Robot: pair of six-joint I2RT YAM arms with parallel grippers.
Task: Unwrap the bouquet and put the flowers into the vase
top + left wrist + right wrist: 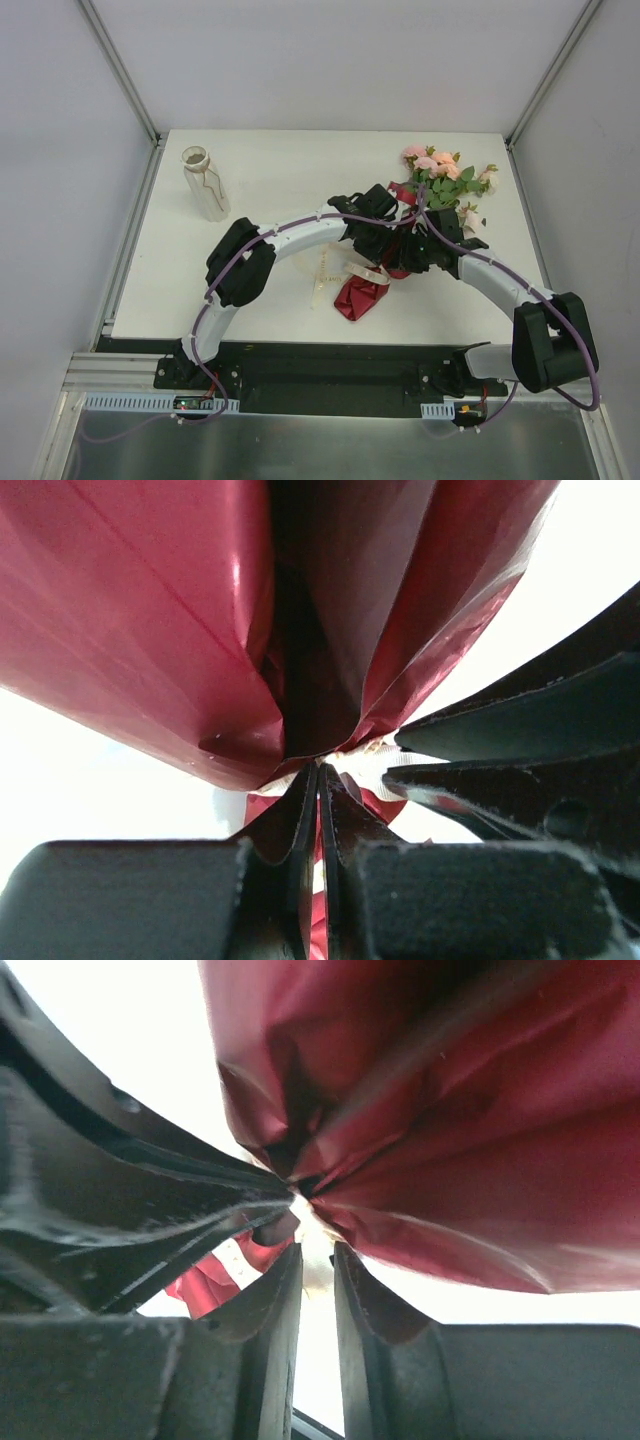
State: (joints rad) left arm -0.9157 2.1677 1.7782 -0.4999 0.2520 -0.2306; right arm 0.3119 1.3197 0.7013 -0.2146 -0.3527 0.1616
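Observation:
The cream ribbon cinches the red paper beyond my right gripper's fingers, so my right gripper will open wider and grab the ribbon where it wraps the paper [327, 1224].
The bouquet [415, 215] lies at the table's right middle. Its flowers [443, 172], pink and cream with green leaves, point to the far side, and the dark red paper [360, 297] fans out toward me. Both grippers meet at its tied waist. My left gripper [320, 767] is shut, its tips against the cream ribbon [385, 765] under the pinched paper [130, 630]; whether ribbon is caught between them I cannot tell. My right gripper [317, 1245] stands a little open, and pale ribbon shows at its tips below the gathered paper [450, 1110]. The clear vase [206, 184] stands at the far left.
A loose length of cream ribbon [324, 277] trails on the table left of the red paper. The table's front edge [300, 342] runs just in front of the arm bases. Grey walls close in the table at the left, right and back.

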